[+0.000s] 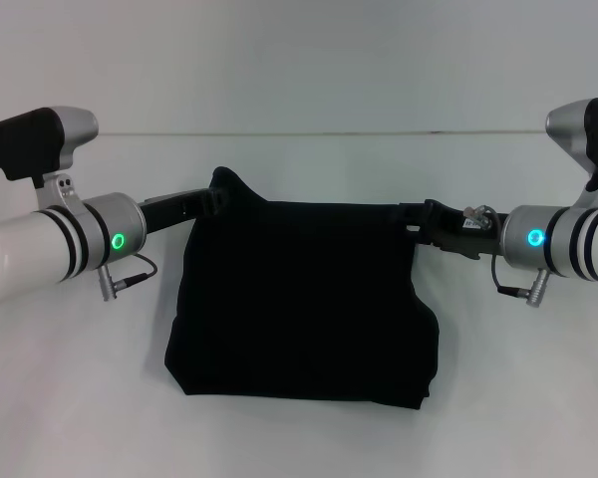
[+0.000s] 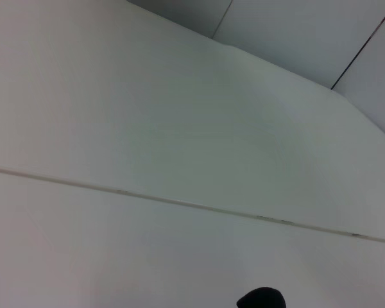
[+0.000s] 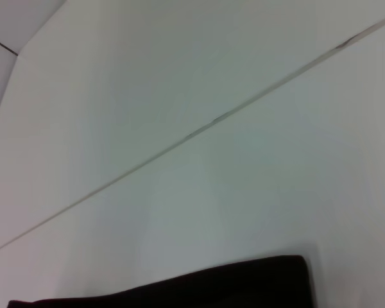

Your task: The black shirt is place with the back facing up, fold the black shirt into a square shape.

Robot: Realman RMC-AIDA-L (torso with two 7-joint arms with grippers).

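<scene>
Next, I open my right gripper, as it sits crooked on the black shirt's far corner, then back it off, turn it level and take the corner's side edge (image 1: 409, 227) before folding.
The black shirt (image 1: 304, 299) is folded into a rough rectangle in the middle of the white table (image 1: 299, 438). Its far edge runs between my two grippers, and its near edge rests on the table. My left gripper (image 1: 217, 195) is shut on the far left corner, which rises to a small peak. My right gripper (image 1: 422, 216) is part open at the far right corner. A strip of the black cloth shows in the right wrist view (image 3: 179, 290). A small black bit shows in the left wrist view (image 2: 262, 299).
The table's far edge meets a plain white wall (image 1: 299, 60) behind the shirt. Both silver forearms (image 1: 50, 244) reach in from the sides at shirt height. A cable loop hangs under each wrist.
</scene>
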